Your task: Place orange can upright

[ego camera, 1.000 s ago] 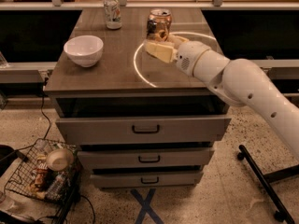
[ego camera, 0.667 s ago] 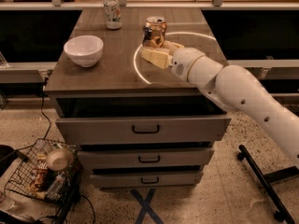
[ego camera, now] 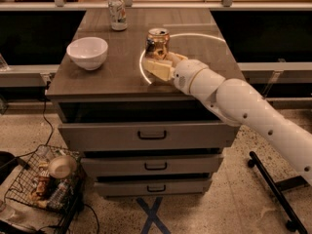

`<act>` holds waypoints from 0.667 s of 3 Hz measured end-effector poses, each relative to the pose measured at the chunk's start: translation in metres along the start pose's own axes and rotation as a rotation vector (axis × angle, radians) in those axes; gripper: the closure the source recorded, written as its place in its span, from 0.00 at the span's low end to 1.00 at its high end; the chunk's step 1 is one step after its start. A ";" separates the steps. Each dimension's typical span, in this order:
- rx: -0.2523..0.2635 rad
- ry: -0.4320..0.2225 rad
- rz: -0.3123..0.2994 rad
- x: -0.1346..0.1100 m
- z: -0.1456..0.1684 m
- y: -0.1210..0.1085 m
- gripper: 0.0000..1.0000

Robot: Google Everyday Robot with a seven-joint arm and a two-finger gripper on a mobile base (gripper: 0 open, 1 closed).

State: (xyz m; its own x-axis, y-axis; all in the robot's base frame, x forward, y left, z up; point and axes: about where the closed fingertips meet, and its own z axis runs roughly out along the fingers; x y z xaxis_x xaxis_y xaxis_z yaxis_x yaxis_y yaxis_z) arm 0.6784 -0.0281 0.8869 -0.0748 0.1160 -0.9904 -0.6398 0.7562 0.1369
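Note:
Next, I release the orange can upright on the brown tabletop near the front end of the light ring (ego camera: 153, 72).
The orange can (ego camera: 157, 39) is a shiny orange-gold drink can. It stands upright over the middle of the brown tabletop (ego camera: 112, 77), with its silver top showing. My gripper (ego camera: 160, 62) reaches in from the right on a white arm. Its cream fingers (ego camera: 155, 69) close around the can's lower half and hide the can's base. I cannot tell whether the can rests on the table or hangs just above it.
A white bowl (ego camera: 87, 52) sits left of the can. A pale can with red marks (ego camera: 117, 12) stands at the back left. A bright light ring (ego camera: 204, 35) lies on the tabletop. Drawers (ego camera: 152, 134) are below. A wire basket of items (ego camera: 46, 179) is on the floor at left.
The gripper and the orange can have moved together to the left and toward the table's front edge. The can has stayed upright in the fingers.

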 end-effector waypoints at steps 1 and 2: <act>0.030 0.008 -0.017 0.010 -0.001 0.000 1.00; 0.044 -0.001 -0.051 0.016 -0.004 -0.001 1.00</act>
State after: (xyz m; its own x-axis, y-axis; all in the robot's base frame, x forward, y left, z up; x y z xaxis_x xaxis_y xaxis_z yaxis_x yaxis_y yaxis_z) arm 0.6742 -0.0296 0.8710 -0.0427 0.0772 -0.9961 -0.6087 0.7886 0.0872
